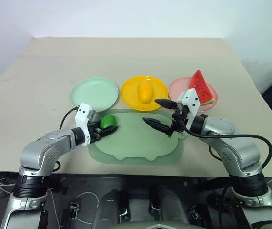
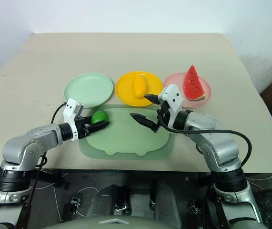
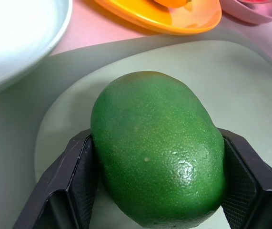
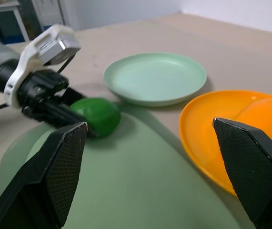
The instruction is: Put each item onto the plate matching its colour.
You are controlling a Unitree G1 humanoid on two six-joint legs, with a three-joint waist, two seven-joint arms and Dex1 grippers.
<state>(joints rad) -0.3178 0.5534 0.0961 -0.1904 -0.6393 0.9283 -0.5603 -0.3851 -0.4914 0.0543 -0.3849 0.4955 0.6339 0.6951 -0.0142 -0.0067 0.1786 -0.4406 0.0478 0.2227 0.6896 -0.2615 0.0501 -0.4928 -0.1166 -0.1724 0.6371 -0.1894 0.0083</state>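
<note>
Next, the left gripper releases the green lime near the middle of the bare mint green plate (image 1: 97, 93).
My left gripper (image 1: 111, 125) is shut on the glossy green lime (image 1: 108, 120), which rests at the left end of the pale green mat (image 1: 136, 143). In the left wrist view the lime (image 3: 157, 157) sits squeezed between both black fingers (image 3: 81, 179). The mint green plate (image 1: 94, 93) lies bare just beyond it. On the yellow plate (image 1: 128, 93) rests the yellow mango (image 1: 145, 90). A watermelon wedge (image 1: 200, 88) stands on the pink plate (image 1: 177, 88). My right gripper (image 1: 150, 110) hovers open over the mat's right part, holding nothing and pointing toward the lime (image 4: 96, 116).
The three plates stand in a row across the beige table (image 1: 126, 57), behind the mat. The table's front edge runs just below the mat. Black cables trail from both wrists.
</note>
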